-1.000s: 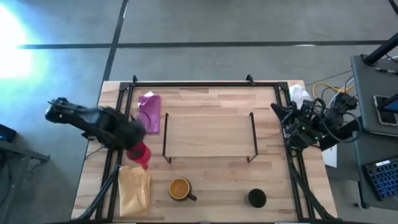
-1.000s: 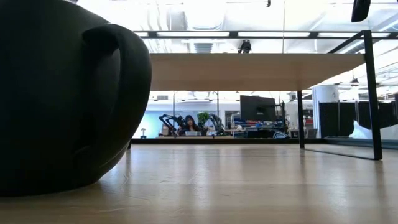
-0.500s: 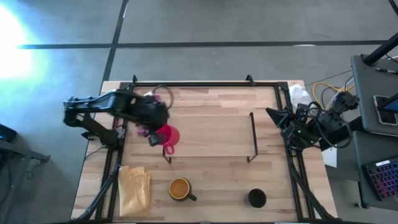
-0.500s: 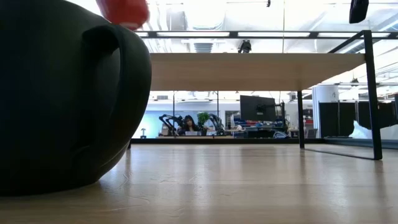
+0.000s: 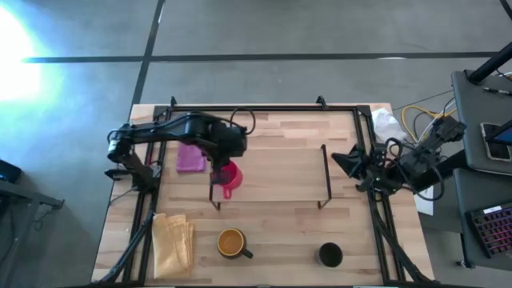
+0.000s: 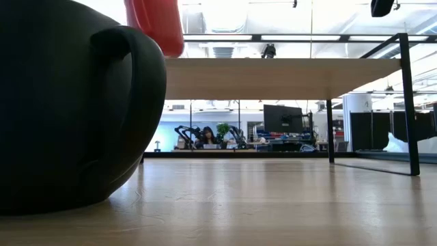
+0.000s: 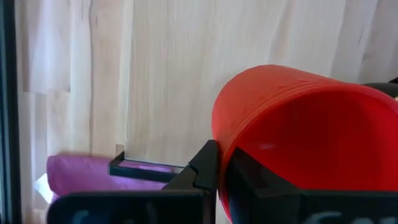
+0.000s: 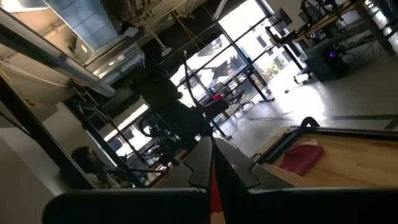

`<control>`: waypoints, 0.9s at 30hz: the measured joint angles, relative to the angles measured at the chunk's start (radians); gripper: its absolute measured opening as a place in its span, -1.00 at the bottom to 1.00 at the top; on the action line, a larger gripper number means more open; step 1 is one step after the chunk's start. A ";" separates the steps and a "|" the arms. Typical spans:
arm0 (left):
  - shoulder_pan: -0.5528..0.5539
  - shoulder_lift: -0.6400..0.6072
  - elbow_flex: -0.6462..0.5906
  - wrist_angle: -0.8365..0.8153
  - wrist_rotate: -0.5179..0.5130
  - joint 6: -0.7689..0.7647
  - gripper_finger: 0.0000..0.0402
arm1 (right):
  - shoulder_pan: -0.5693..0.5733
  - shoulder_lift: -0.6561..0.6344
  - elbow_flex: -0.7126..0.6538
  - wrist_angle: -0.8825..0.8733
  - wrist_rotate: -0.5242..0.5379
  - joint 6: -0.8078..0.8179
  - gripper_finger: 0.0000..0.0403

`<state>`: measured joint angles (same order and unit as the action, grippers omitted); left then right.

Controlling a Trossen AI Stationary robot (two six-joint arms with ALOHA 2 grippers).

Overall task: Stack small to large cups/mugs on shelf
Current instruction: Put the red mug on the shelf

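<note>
My left gripper will open to set the red-pink cup upright first, as it slants above the shelf board, then take the red-pink cup's rim (image 7: 240,140).
My left gripper (image 5: 224,164) is shut on the red-pink cup (image 5: 228,179) above the left end of the shelf (image 5: 272,172), a light-wood board on black brackets. In the low view the red-pink cup (image 6: 156,24) hangs just above the shelf board (image 6: 273,77). The mustard-yellow mug (image 5: 231,242) and the black cup (image 5: 330,254) stand on the table near its front edge. The mustard-yellow mug fills the left of the low view. My right gripper (image 5: 336,158) is shut and empty beside the shelf's right end. My left gripper holds the red-pink cup by its wall at the rim (image 7: 227,146), with one finger (image 7: 204,167) outside and the other inside the cup. The fingers come from above, pointing down. The cup is lifted clear and tilted, its bottom (image 6: 167,48) a little above the shelf board.
A purple cloth (image 5: 190,158) lies on the table left of the shelf. A tan cloth (image 5: 174,242) lies at the front left. A black frame (image 5: 240,108) runs along the table's far edge and sides. Cables and equipment (image 5: 480,144) lie right of the table.
My left gripper has carried the red-pink cup up from beside the shelf's left front leg toward the table's right and far edge, ending over the shelf's left end. My right gripper has shifted slightly toward the shelf.
</note>
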<state>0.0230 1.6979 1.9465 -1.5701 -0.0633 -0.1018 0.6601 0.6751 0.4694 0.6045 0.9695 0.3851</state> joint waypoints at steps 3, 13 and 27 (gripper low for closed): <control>0.019 0.026 -0.001 -0.001 0.000 0.004 -1.00 | 0.000 0.029 0.000 0.001 0.000 0.028 -0.96; 0.032 0.064 -0.008 -0.001 0.100 0.011 -1.00 | -0.013 0.081 0.000 0.006 0.000 0.079 -0.96; 0.034 0.063 -0.011 0.017 0.034 -0.020 -0.78 | -0.013 0.080 0.000 -0.005 0.000 0.076 -0.96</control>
<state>0.0570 1.7607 1.9360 -1.5528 -0.0290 -0.1219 0.6468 0.7555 0.4694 0.5999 0.9695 0.4606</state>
